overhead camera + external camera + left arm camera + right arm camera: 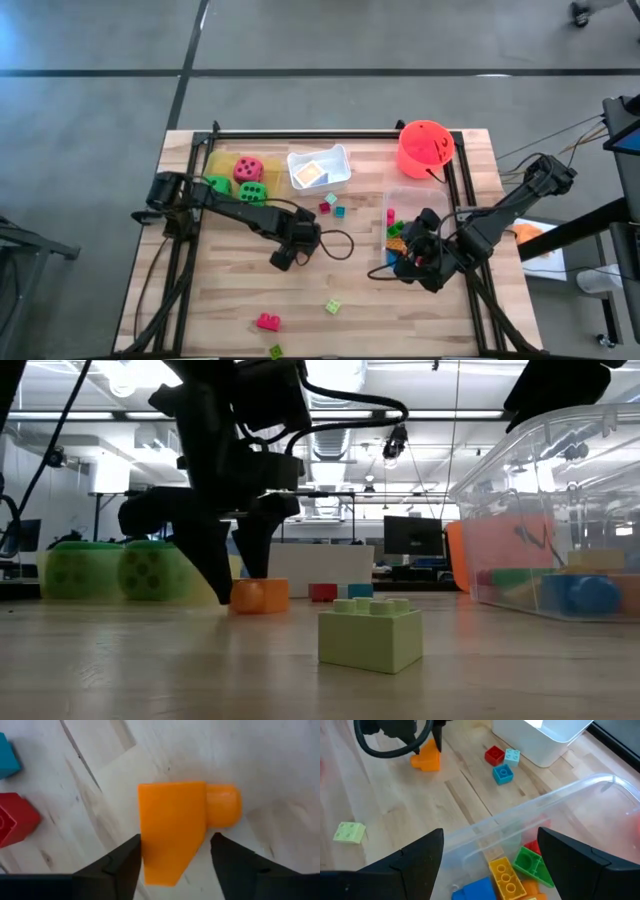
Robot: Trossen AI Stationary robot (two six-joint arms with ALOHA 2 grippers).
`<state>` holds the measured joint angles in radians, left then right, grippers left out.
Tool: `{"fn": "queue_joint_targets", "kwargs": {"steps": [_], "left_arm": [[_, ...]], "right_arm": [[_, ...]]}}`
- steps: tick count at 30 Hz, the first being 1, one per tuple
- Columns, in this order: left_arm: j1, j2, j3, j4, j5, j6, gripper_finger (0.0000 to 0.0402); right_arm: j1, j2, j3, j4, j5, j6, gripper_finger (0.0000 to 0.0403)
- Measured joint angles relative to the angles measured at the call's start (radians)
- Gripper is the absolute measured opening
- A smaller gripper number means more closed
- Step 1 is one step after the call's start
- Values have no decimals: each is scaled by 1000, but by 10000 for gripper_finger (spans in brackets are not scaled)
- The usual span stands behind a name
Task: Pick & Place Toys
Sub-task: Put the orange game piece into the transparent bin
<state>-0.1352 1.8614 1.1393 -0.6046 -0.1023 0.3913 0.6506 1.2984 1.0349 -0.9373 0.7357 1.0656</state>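
Observation:
Left fingers straddle the orange brick's slanted, narrow end; next I lift clear, open wider, then grip from its stud [223, 806] to the opposite flat side.
An orange brick [172, 830] lies on its side on the table, near the middle, its stud [223, 807] pointing sideways. My left gripper [175, 852] points down over it, open, one finger on each side of the brick [262, 596]. From above, this gripper [287, 256] hides the brick. My right gripper [490, 835] hangs open over the near rim of the clear tray [545, 800], which holds several bricks. Red and blue bricks [495, 755] lie beyond the orange one [426, 759]. My left gripper comes at the orange brick from above. One finger [127, 862] stands right at the brick's flat side [145, 840], but I cannot tell whether it touches. The other finger [230, 860] stands a small gap off the opposite side. The brick rests on the table.
At the back left, a yellow tray [225, 160] holds two green dice and a pink one. A white tray [340, 160] with a card and an orange-red bucket [425, 148] stand at the back. Loose bricks lie nearer the front: light green [333, 306], pink [267, 322], green [275, 350].

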Motion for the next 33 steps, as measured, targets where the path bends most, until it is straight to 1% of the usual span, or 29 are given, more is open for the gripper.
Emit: {"fn": "queue_joint_targets", "kwargs": {"steps": [11, 15, 25, 28, 33], "left_arm": [[2, -1, 0, -22, 44, 25, 103], [2, -1, 0, -38, 43, 18, 79], [2, -2, 0, -40, 51, -65, 73], [2, -2, 0, -39, 51, -85, 89], [2, 0, -1, -48, 52, -112, 130]], "right_arm": [[0, 0, -9, 9, 0, -3, 317], [0, 0, -9, 10, 0, -2, 317], [0, 0, -14, 33, -1, -7, 317], [0, 0, -16, 36, -1, -10, 317], [0, 0, -18, 37, -2, -11, 317]]}}
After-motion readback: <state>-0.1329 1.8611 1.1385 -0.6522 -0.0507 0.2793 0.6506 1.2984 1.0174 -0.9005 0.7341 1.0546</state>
